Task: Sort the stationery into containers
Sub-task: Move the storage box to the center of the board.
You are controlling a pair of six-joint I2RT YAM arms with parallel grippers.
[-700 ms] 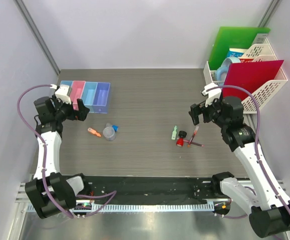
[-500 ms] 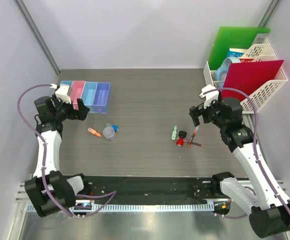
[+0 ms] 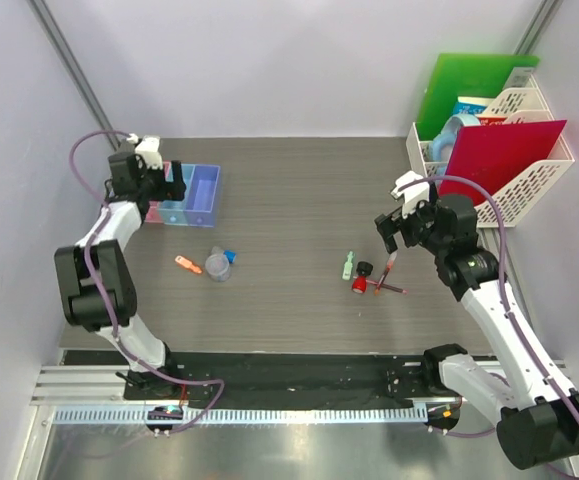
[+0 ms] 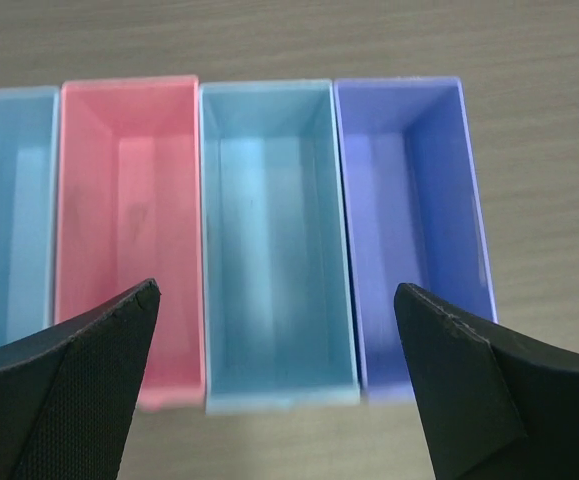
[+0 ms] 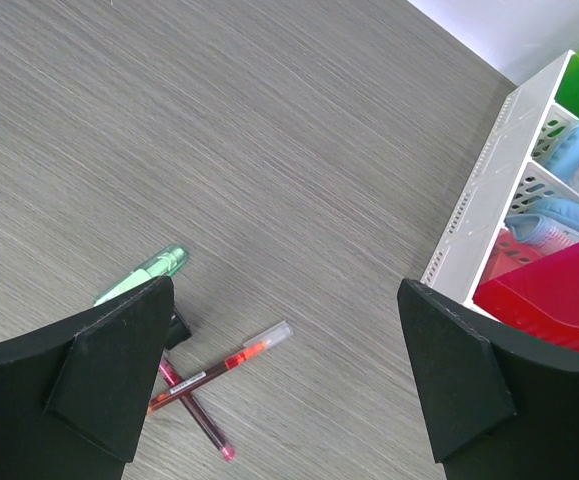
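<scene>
The shared edge (image 3: 161, 204) (image 4: 204, 235) between the pink bin and the light blue bin that is next to the purple bin should be grabbed next by my left gripper.
The containers (image 4: 274, 220) are four joined bins in a row: light blue, pink, light blue, purple; all look empty in the left wrist view. My left gripper (image 4: 274, 300) (image 3: 169, 182) hangs open over them, nothing between its fingers. An orange piece (image 3: 188, 265), a clear roll (image 3: 218, 267) and a tiny blue piece (image 3: 231, 255) lie just in front of the containers (image 3: 205, 195). Mid-right lie a green piece (image 3: 348, 265) (image 5: 144, 272), a red-black cap (image 3: 360, 284) and two crossed dark-red pens (image 3: 389, 276) (image 5: 219, 372). My right gripper (image 3: 397, 234) (image 5: 284, 290) hovers open above the pens, empty.
A white mesh file rack (image 3: 529, 185) (image 5: 489, 200) stands at the back right, holding a red folder (image 3: 499, 150) and a green folder (image 3: 469, 90). Grey walls close in the back and both sides of the table.
My left arm has swung from the near-left side of the containers up to the back left, its gripper now over them. The right gripper has barely shifted.
</scene>
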